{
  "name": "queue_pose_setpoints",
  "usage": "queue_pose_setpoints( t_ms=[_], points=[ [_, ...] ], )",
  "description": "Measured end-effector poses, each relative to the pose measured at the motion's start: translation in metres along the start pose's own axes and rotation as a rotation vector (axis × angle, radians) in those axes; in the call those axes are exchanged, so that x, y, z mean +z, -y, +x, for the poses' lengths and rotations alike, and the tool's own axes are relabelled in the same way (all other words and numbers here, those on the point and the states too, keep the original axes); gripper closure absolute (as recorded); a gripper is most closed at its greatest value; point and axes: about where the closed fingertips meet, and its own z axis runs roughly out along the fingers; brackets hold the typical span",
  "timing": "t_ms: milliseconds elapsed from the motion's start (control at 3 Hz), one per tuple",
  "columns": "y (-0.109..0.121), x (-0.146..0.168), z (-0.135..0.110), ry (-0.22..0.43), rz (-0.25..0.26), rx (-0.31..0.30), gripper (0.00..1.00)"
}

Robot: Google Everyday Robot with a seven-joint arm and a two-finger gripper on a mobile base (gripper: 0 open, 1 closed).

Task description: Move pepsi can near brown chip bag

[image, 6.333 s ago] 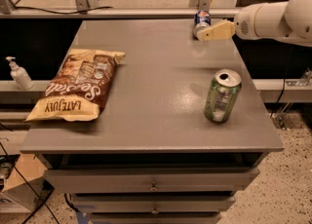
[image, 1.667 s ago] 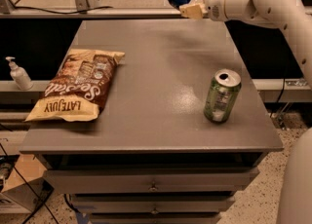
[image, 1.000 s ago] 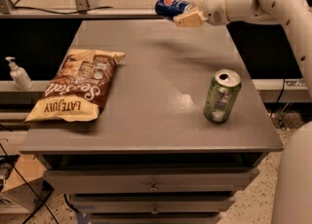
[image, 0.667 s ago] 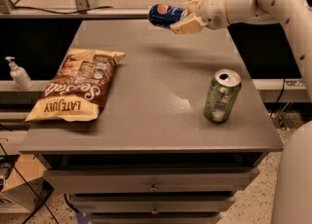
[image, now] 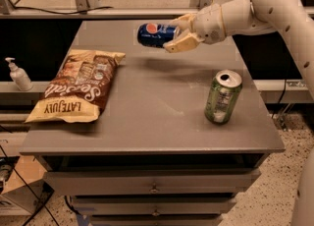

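My gripper needs to let go of the pepsi can on the grey table (image: 135,68), against the far corner of the brown chip bag.
The pepsi can (image: 154,34) is blue with a red, white and blue logo. It lies on its side in the air above the back middle of the grey table (image: 147,117). My gripper (image: 175,35) is shut on the can's right end, reaching in from the right. The brown chip bag (image: 78,85) lies flat on the table's left side, to the lower left of the held can.
A green can (image: 222,97) stands upright on the table's right side, below my arm. A white pump bottle (image: 17,74) stands on a ledge left of the table. Drawers run under the table's front edge.
My gripper has carried the pepsi can from the table's back right corner leftward and forward, over the table toward the chip bag. The can now lies sideways in the grip.
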Motion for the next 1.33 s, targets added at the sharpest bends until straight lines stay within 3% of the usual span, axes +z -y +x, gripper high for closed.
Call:
queue_pose_setpoints(
  t_ms=[333,1000,1333],
  points=[
    [0.0,0.0,0.0,0.0,0.0,0.0,1.0],
    [-0.026,0.019,-0.005,-0.004,-0.092,-0.027,1.0],
    [-0.046,0.03,-0.003,0.02,-0.157,-0.02,0.86]
  ],
)
